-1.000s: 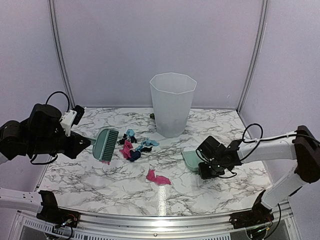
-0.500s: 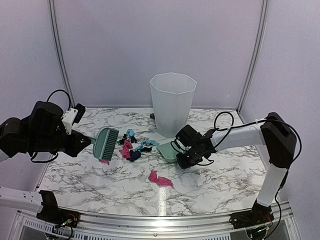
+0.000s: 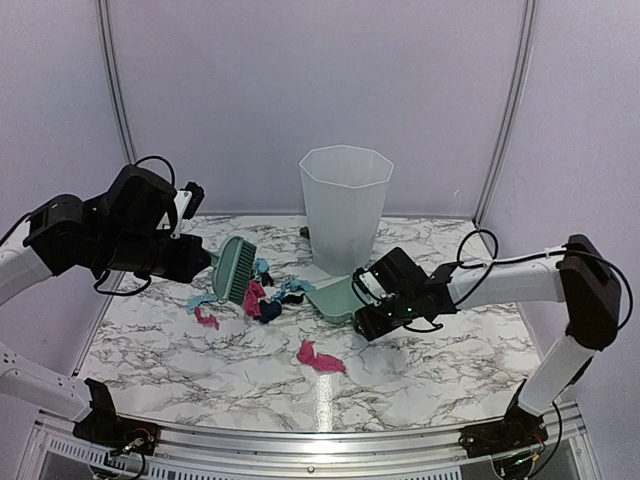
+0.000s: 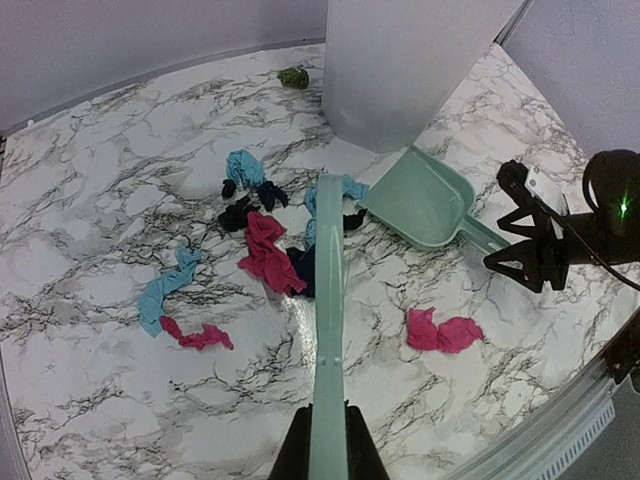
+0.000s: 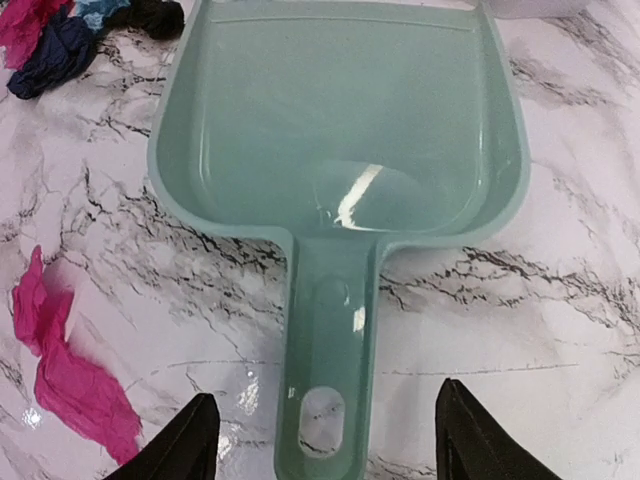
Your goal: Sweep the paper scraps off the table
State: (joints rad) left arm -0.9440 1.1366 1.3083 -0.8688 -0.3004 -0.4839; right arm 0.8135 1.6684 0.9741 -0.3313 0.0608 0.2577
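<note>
The open fingers of my right gripper are on either side of the tip of the dustpan handle, so that gripper should take hold of the handle nearer the pan (image 5: 333,285) before it moves the dustpan.
The paper scraps lie mid-table: a pink, blue and navy pile (image 3: 266,296) (image 4: 268,252), a blue and pink pair (image 3: 204,310) (image 4: 168,296) to its left, and one pink scrap (image 3: 320,358) (image 4: 445,331) nearer the front. My left gripper (image 3: 204,262) (image 4: 328,452) is shut on the mint-green brush (image 3: 234,270) (image 4: 328,300), held above the pile. The mint-green dustpan (image 3: 334,298) (image 5: 340,120) lies flat just right of the pile. My right gripper (image 3: 368,312) (image 5: 322,450) is open, its jaws wide either side of the dustpan handle (image 5: 320,340), not touching it.
A tall translucent white bin (image 3: 345,205) (image 4: 400,60) stands behind the dustpan. A small green bit (image 4: 293,77) lies by the bin's left foot. The marble table (image 3: 450,370) ends in a metal front rail (image 3: 320,440). Purple walls enclose the back and sides.
My right arm slid the dustpan left to the pile. My left arm lifted the brush and carried it right, uncovering a blue and a pink scrap at the left.
</note>
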